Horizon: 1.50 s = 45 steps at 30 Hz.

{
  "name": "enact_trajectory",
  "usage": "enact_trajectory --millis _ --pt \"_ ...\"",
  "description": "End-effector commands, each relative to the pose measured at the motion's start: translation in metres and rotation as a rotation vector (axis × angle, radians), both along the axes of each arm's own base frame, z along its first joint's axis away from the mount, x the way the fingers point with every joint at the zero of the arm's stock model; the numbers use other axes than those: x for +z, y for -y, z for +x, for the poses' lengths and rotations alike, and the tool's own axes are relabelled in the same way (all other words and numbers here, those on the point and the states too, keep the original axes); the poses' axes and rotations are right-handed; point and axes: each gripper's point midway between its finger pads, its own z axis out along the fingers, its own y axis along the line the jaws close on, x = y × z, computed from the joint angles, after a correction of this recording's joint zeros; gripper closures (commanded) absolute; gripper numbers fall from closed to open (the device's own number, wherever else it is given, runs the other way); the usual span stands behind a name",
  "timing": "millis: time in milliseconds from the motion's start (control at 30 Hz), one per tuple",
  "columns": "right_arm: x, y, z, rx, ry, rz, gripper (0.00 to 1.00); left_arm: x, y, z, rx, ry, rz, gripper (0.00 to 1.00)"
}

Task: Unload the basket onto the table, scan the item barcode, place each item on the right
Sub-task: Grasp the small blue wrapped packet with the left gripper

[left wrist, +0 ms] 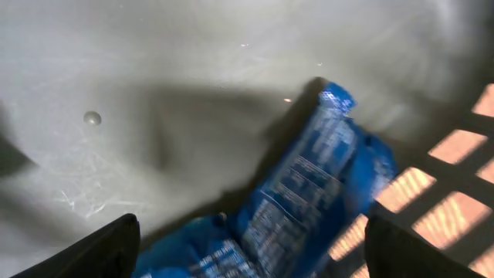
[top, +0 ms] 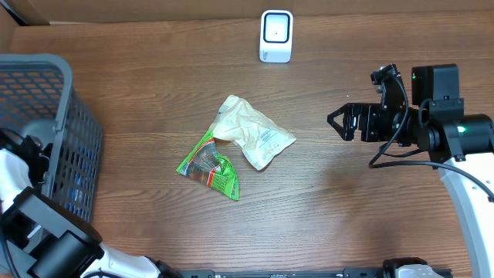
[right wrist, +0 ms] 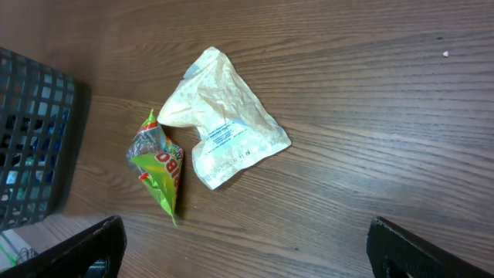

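Observation:
The blue packet is bent and leaning on the basket's mesh side, so next I keep my left gripper open, reach lower and pinch the packet's middle [left wrist: 258, 224] before I lift it.
A blue packet [left wrist: 309, 193] with white print lies on the grey floor of the basket [left wrist: 116, 93]. My left gripper [left wrist: 251, 251] hangs open just above it, one finger on each side, with no grip visible. The white barcode scanner [top: 276, 35] stands at the table's far edge. A cream packet [top: 255, 133] and a green packet [top: 210, 164] lie together mid-table, and the right wrist view shows the cream packet [right wrist: 224, 127] and green packet [right wrist: 160, 170] too. My right gripper [top: 337, 123] is open to their right, holding nothing.
The grey mesh basket [top: 58, 73] takes up the table's left side, and my left arm [top: 31, 208] reaches into it. A cardboard wall [top: 154, 9] runs along the back. Bare wood [right wrist: 347, 193] lies under my right gripper [right wrist: 247, 247].

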Motion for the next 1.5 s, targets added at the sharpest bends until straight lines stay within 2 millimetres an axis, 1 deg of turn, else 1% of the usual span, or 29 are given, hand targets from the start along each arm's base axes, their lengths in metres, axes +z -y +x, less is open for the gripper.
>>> enact_trajectory --millis 0,67,167,200,267,300,333,367,533,600,667,700,733,767,800,833,867,933,1100,1200,1233,1267,1300,1333,1367,1400,1467 --pt "0.003 -0.003 0.003 0.010 0.009 0.009 0.00 -0.020 0.013 -0.007 -0.039 -0.061 0.033 0.17" --pt "0.001 -0.003 0.004 0.010 0.001 0.009 0.00 -0.030 0.015 -0.011 -0.039 -0.070 0.035 0.21" --pt "-0.001 -0.003 0.004 0.010 -0.005 0.008 0.00 -0.035 0.015 -0.014 -0.033 -0.080 0.043 0.33" --pt "-0.001 -0.003 0.004 0.010 -0.005 0.008 0.00 -0.035 0.015 -0.014 -0.033 -0.079 0.044 0.39" --pt "-0.001 -0.003 0.004 0.010 -0.005 0.008 0.00 -0.035 0.013 -0.014 -0.032 -0.079 0.053 0.55" --pt "-0.001 -0.003 0.004 0.010 -0.005 0.008 0.00 -0.035 0.010 -0.015 -0.028 -0.091 0.068 0.73" --pt "-0.001 -0.003 0.004 0.011 -0.005 0.008 0.00 -0.035 0.008 -0.017 -0.025 -0.099 0.077 0.86" --pt "-0.001 -0.003 0.004 0.010 -0.005 0.008 0.00 -0.035 0.005 -0.020 0.001 -0.117 0.089 0.96" --pt "-0.001 -0.003 0.003 0.010 -0.012 0.008 0.00 -0.036 -0.013 -0.047 0.222 -0.210 0.127 0.96" --pt "-0.002 -0.003 0.003 0.010 -0.014 0.007 0.00 -0.036 -0.019 -0.055 0.304 -0.198 0.103 0.96" --pt "-0.001 -0.003 0.003 0.010 -0.012 0.008 0.00 -0.036 -0.022 -0.057 0.323 -0.179 0.082 0.96" --pt "-0.001 -0.003 0.003 0.010 -0.012 0.008 0.00 -0.036 -0.022 -0.056 0.315 -0.169 0.075 0.86" --pt "-0.001 -0.003 0.003 0.010 -0.009 0.008 0.00 -0.035 -0.020 -0.052 0.288 -0.151 0.066 0.65" --pt "-0.001 -0.003 0.004 0.010 -0.007 0.008 0.00 -0.035 -0.017 -0.046 0.248 -0.126 0.054 0.41" --pt "-0.001 -0.003 0.004 0.010 -0.006 0.008 0.00 -0.035 -0.015 -0.043 0.226 -0.114 0.048 0.28" --pt "-0.001 -0.003 0.004 0.010 -0.005 0.008 0.00 -0.034 -0.015 -0.040 0.208 -0.104 0.050 0.21" --pt "-0.001 -0.003 0.004 0.010 -0.005 0.008 0.00 -0.034 -0.014 -0.038 0.189 -0.102 0.057 0.16" --pt "-0.001 -0.003 0.004 0.010 -0.005 0.008 0.00 -0.034 -0.012 -0.033 0.129 -0.099 0.075 0.15" --pt "-0.001 -0.003 0.004 0.010 -0.005 0.008 0.00 -0.041 -0.011 -0.031 0.104 -0.091 0.092 0.17" --pt "-0.001 -0.003 0.004 0.010 -0.004 0.008 0.00 -0.054 -0.008 -0.033 0.095 -0.083 0.104 0.21" --pt "-0.001 -0.003 0.004 0.010 -0.004 0.008 0.00 -0.057 -0.007 -0.034 0.096 -0.083 0.103 0.24" --pt "-0.001 -0.003 0.004 0.010 -0.004 0.008 0.00 -0.059 -0.005 -0.036 0.095 -0.087 0.099 0.34" --pt "-0.001 -0.003 0.004 0.010 -0.004 0.008 0.00 -0.059 -0.005 -0.036 0.095 -0.088 0.098 0.56" --pt "-0.001 -0.003 0.004 0.010 -0.005 0.008 0.00 -0.058 -0.005 -0.035 0.095 -0.083 0.097 0.82" --pt "-0.001 -0.003 0.004 0.010 -0.004 0.008 0.00 -0.056 -0.006 -0.034 0.096 -0.081 0.098 0.96" --pt "-0.001 -0.003 0.004 0.010 -0.004 0.008 0.00 -0.053 -0.007 -0.032 0.095 -0.075 0.093 0.96" --pt "-0.001 -0.003 0.004 0.010 -0.004 0.008 0.00 -0.036 -0.009 -0.024 0.089 -0.054 0.080 0.96"
